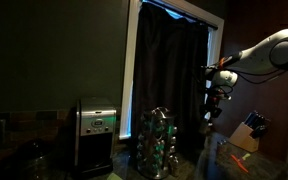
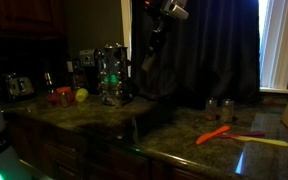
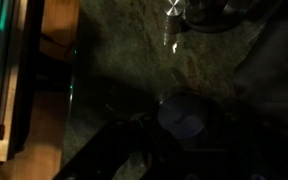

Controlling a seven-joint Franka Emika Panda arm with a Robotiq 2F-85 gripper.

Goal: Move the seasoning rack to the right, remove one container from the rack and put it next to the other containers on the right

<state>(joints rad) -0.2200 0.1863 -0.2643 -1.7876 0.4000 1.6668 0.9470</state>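
The gripper will release the jar on the counter (image 1: 221, 143) next to the knife block, just behind the orange utensil. The jar appears held well above the counter.
The scene is very dark. The seasoning rack (image 1: 159, 140), a round carousel of small glass jars with shiny lids, stands on the counter beside the silver appliance (image 1: 96, 130); it also shows in an exterior view (image 2: 112, 78). My gripper (image 1: 213, 103) hangs in the air to the side of the rack, well above the counter (image 2: 150, 58). In the wrist view a round grey jar lid (image 3: 184, 113) sits large and close between my dark fingers (image 3: 182, 128), so the jar appears held. Two small containers (image 2: 219, 105) stand further along the counter, and the rack's base and jars show at the top of the wrist view (image 3: 172, 14).
A wooden knife block (image 1: 250, 131) stands at the counter's end. An orange utensil (image 2: 215, 135) and a yellow one (image 2: 266, 141) lie near the front edge. Dark curtains (image 1: 174, 70) hang behind. Small items (image 2: 69, 96) sit beside the rack.
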